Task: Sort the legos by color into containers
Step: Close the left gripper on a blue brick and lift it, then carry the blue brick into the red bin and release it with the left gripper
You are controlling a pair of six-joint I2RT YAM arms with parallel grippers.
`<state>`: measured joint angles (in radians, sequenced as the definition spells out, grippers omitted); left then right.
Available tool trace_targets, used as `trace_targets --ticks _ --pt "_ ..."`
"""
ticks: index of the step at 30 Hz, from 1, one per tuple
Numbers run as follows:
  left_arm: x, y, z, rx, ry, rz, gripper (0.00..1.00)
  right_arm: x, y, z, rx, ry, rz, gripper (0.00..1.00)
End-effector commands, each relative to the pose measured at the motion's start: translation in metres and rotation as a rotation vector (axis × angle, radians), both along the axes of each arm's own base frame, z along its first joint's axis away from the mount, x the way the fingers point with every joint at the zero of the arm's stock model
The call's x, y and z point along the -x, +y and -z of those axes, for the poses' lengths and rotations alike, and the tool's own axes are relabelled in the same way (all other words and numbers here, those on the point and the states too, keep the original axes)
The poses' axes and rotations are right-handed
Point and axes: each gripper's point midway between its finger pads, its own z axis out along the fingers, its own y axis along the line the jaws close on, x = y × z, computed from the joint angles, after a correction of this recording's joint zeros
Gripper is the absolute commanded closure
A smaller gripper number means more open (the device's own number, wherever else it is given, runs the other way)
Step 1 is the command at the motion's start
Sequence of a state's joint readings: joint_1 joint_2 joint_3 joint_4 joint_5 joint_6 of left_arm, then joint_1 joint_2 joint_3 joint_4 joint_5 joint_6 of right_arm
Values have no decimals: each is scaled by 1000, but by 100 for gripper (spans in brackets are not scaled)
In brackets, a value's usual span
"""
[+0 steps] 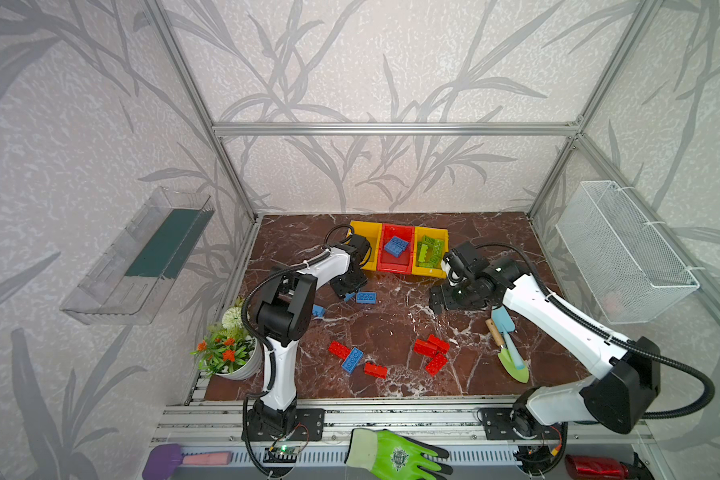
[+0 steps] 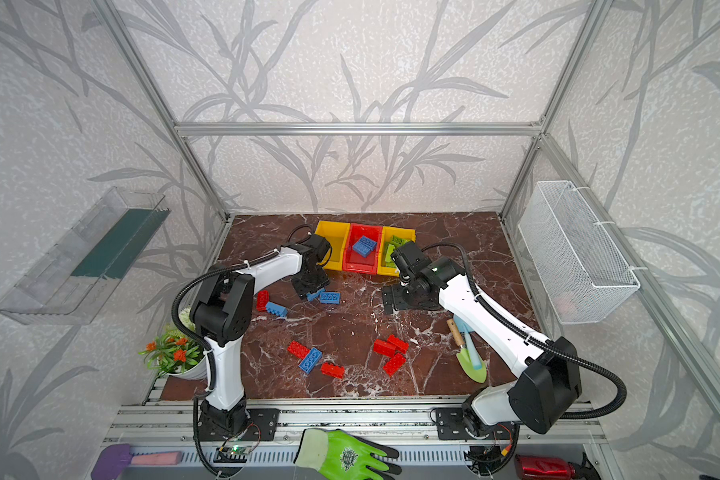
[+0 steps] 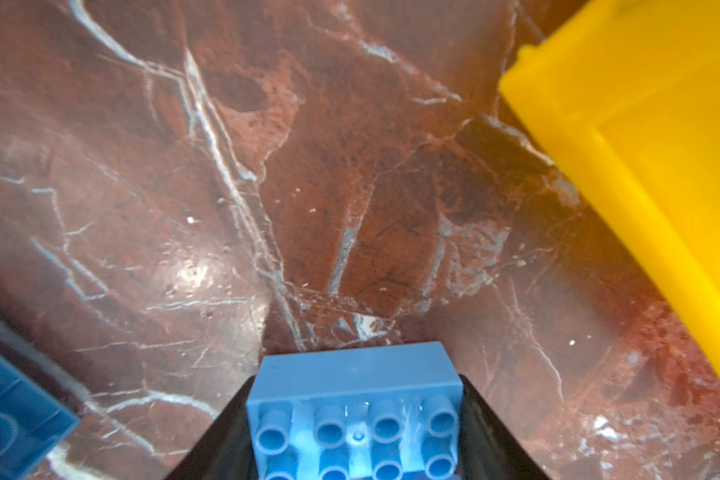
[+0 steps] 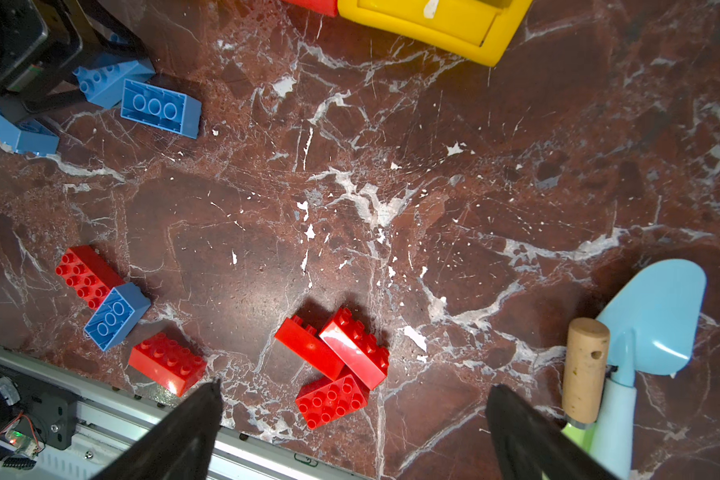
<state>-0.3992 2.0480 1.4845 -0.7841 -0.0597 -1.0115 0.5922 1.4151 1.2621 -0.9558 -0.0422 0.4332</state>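
Next, I release the light blue lego from my left gripper in the red container (image 1: pixel 397 258), in front of the blue legos there.
My left gripper (image 3: pixel 357 380) is shut on a light blue lego (image 3: pixel 354 399), studs facing the camera, low over the table just in front of the left yellow container (image 1: pixel 368 237). The red container (image 1: pixel 395 266) holds blue legos (image 1: pixel 396 246). Green legos (image 1: pixel 430 251) lie in the right yellow container (image 1: pixel 431 273). Another blue lego (image 1: pixel 366 297) lies beside the left gripper (image 1: pixel 348 293). My right gripper (image 4: pixel 355 385) hangs open above the table with nothing between its fingers. Red legos (image 4: pixel 341 357) and a blue one (image 4: pixel 115 316) lie scattered near the front.
Two garden trowels (image 1: pixel 512 357) lie under the right arm. A potted plant (image 1: pixel 229 353) stands at the front left corner. A wire basket (image 1: pixel 624 249) hangs on the right wall, a clear tray (image 1: pixel 142 253) on the left. A green glove (image 1: pixel 395 455) lies on the front rail.
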Motion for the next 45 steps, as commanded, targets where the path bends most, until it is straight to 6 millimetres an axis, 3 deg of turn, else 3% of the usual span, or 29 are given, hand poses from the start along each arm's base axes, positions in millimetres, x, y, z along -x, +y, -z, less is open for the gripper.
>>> trace_targets --ticks 1,5,10,15,18,25,38,42,43,45 --pt "8 6 -20 -74 32 72 60 -1 -1 4 -12 9 16 1" --pt "-4 -8 -61 -112 -39 184 61 -5 -7 4 -12 6 31 1" --pt "-40 -44 -114 -161 -153 351 61 -13 -20 3 -29 12 73 1" --pt "-76 -88 -141 -191 -255 492 61 -22 -29 -5 -47 -5 106 1" --pt "-92 -111 -144 -165 -301 548 60 -25 -33 -6 -40 -8 123 1" --pt "-122 -138 -123 -115 -376 574 58 -26 -41 4 -29 19 186 0" --pt "-151 -160 -132 -59 -490 564 50 -19 -58 5 -10 27 230 0" --pt "-154 -161 -131 -55 -499 563 15 -19 -60 5 -2 30 232 1" --pt "-155 -160 -130 -55 -502 558 2 -19 -60 6 -1 31 231 1" --pt "-157 -162 -133 -40 -512 560 1 -20 -59 6 -3 29 229 1"
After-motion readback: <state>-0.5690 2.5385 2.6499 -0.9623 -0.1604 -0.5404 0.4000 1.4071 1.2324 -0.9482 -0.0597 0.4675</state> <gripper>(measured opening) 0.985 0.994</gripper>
